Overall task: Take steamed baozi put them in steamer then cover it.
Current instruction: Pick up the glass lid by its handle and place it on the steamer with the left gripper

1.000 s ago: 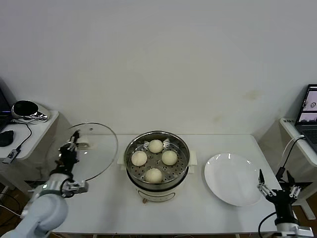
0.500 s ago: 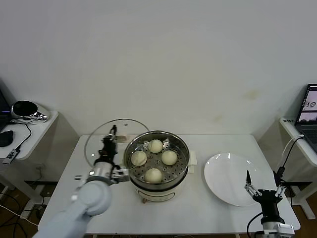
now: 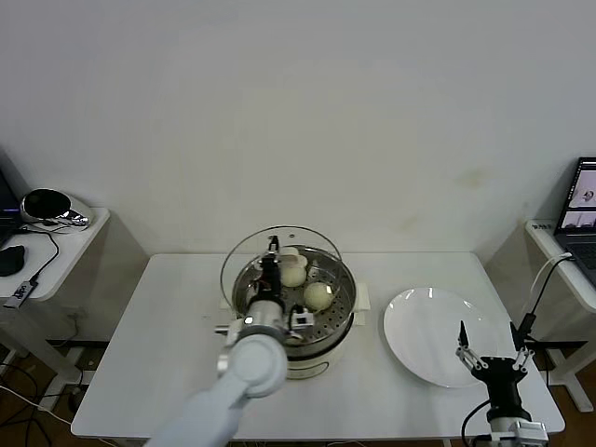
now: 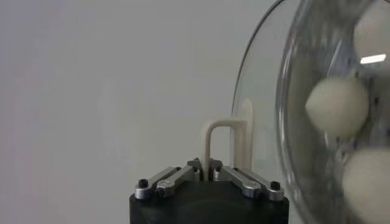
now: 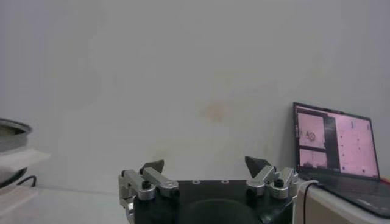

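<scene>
The robot's left gripper needs to release the cover flat across the steamer's round steel rim [image 3: 295, 291], so that it closes over the baozi.
The steamer [image 3: 321, 358], a shiny steel pot on a cream base, stands at the table's middle. Inside it I can see two steamed baozi [image 3: 318, 295], round and cream-white; my left arm hides the rest of the tray. My left gripper [image 3: 271, 264] is shut on the cream handle [image 4: 214, 139] of the cover [image 3: 244, 256], a glass lid held roughly level over most of the pot. In the left wrist view the left gripper [image 4: 206, 168] pinches the handle, with the cover [image 4: 259, 103] and baozi [image 4: 337, 106] beyond. My right gripper [image 3: 488, 337] stands open by the table's front right, nothing between its fingers, as the right wrist view of it [image 5: 205, 164] also shows.
A flat white plate [image 3: 419, 321] lies right of the steamer, just beside the right gripper. A side table with black gear [image 3: 51, 207] stands at the far left. A laptop [image 3: 583, 200] sits on a shelf at the far right.
My left arm has carried the cover from over the table's left side rightwards to above the steamer. The right gripper has shifted slightly left near the plate.
</scene>
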{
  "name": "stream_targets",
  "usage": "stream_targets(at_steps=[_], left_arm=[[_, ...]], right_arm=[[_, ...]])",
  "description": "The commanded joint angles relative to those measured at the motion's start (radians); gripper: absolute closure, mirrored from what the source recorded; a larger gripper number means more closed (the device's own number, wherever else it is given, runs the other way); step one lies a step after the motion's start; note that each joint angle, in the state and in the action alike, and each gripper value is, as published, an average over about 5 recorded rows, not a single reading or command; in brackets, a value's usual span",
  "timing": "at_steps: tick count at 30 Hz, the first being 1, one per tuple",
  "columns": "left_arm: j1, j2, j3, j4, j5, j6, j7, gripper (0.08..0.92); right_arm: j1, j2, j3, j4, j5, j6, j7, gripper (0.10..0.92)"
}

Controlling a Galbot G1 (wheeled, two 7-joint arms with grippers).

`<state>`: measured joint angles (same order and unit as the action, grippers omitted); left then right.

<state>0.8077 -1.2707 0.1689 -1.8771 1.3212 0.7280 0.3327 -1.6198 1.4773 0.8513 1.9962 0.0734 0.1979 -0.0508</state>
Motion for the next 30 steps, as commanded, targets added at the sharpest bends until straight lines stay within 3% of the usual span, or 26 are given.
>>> stream_targets(at_steps=[1,12,30], left_arm=[[0.013,-0.149,0.040,0.047,0.153,0.006,0.050,0.850],[0.070,-0.100,-0.004,0.044,0.216,-0.028,0.085,0.850],[0.085,-0.123,-0.008,0.068,0.207,-0.033,0.081,0.850]], right_arm=[[0.001,0.001,-0.005,-0.001,-0.009,0.001,0.001,0.203],[0.003,-0.002,-0.010,-0.005,-0.006,0.002,-0.002,0.203],[0.000,-0.009,-0.013,-0.007,0.001,0.005,-0.004,0.203]])
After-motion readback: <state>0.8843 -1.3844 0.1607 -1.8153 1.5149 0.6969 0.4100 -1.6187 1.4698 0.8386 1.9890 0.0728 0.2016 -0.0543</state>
